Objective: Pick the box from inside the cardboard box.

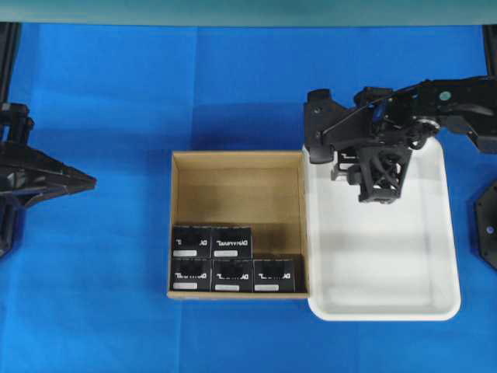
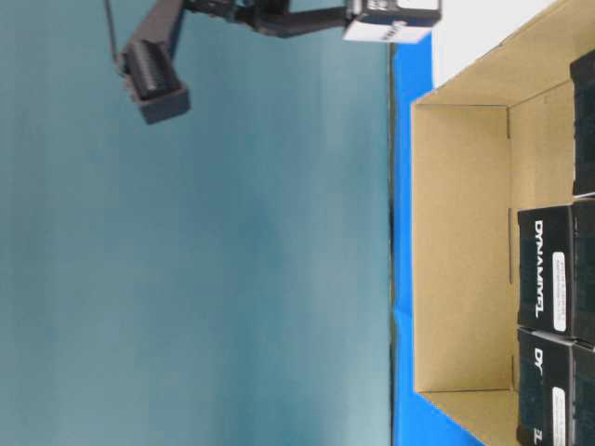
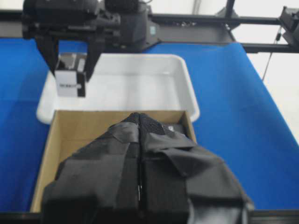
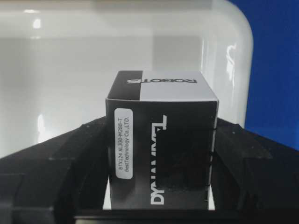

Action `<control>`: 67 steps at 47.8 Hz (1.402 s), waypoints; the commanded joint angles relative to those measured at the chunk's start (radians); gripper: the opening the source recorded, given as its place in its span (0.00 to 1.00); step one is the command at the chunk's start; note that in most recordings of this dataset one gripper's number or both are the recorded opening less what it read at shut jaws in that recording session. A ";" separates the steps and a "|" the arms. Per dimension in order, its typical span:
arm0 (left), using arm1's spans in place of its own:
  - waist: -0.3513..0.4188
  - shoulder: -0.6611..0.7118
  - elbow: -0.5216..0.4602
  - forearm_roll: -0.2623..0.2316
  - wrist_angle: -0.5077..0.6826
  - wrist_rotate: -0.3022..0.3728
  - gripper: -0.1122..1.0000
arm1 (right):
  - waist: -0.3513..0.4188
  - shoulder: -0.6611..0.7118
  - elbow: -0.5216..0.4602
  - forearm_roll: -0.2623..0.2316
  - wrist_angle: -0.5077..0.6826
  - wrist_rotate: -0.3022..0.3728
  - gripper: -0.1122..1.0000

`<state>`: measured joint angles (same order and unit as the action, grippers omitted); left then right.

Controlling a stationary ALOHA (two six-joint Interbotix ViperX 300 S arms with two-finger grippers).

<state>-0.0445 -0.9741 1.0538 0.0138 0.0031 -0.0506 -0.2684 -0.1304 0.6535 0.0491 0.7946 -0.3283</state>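
Next, my right gripper puts the black box down in the white tray's far corner (image 1: pixel 335 172) (image 4: pixel 152 112) next to the brown cardboard box. The black box is held clear of the tray floor.
The brown cardboard box (image 1: pixel 237 175) lies mid-table with several small black boxes (image 1: pixel 231 243) in its near part; its far part is bare. My right gripper (image 1: pixel 342 159) hangs above the white tray's far-left part, beside the carton's far right corner. It is shut on one black box (image 4: pixel 161 140) with white lettering and a white label strip, held clear of the tray floor. The held box also shows in the left wrist view (image 3: pixel 70 79) and the table-level view (image 2: pixel 390 20). My left gripper (image 1: pixel 87 183) is shut and empty, left of the carton, its fingertips (image 3: pixel 139 117) pressed together.
A white plastic tray (image 1: pixel 449 233) touches the carton's right wall. Blue cloth covers the table. Black arm bases stand at the far left (image 1: pixel 12 116) and far right (image 1: pixel 485 225) edges.
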 commanded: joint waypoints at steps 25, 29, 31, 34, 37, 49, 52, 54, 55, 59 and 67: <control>-0.002 0.014 -0.049 0.003 0.035 -0.002 0.04 | 0.000 0.132 0.011 -0.002 -0.114 -0.006 0.65; 0.000 0.014 -0.049 0.003 0.035 -0.002 0.04 | 0.000 0.137 0.011 -0.002 -0.114 -0.005 0.65; -0.002 0.014 -0.049 0.002 0.035 -0.002 0.04 | 0.000 0.137 0.011 -0.002 -0.114 -0.005 0.65; -0.002 0.014 -0.049 0.003 0.035 -0.002 0.04 | 0.000 0.137 0.011 -0.002 -0.118 -0.003 0.65; -0.002 0.014 -0.049 0.003 0.035 -0.002 0.04 | 0.000 0.137 0.011 -0.002 -0.123 -0.002 0.65; -0.002 0.014 -0.051 0.003 0.037 -0.003 0.04 | -0.002 0.137 0.009 0.003 -0.127 -0.002 0.65; -0.002 0.012 -0.051 0.003 0.037 -0.003 0.04 | -0.002 0.137 0.011 0.003 -0.127 -0.002 0.66; -0.002 0.012 -0.051 0.003 0.035 -0.003 0.04 | -0.002 0.137 0.011 0.003 -0.127 0.000 0.67; -0.002 0.014 -0.052 0.003 0.037 -0.003 0.04 | -0.002 0.137 0.011 0.003 -0.127 0.002 0.69; -0.002 0.012 -0.054 0.003 0.037 -0.005 0.04 | -0.002 0.137 0.009 0.003 -0.130 0.005 0.84; -0.002 0.014 -0.055 0.003 0.037 -0.043 0.04 | -0.002 0.137 0.009 0.003 -0.138 0.006 0.95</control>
<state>-0.0445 -0.9664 1.0278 0.0138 0.0445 -0.0828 -0.2730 0.0046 0.6688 0.0491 0.6642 -0.3237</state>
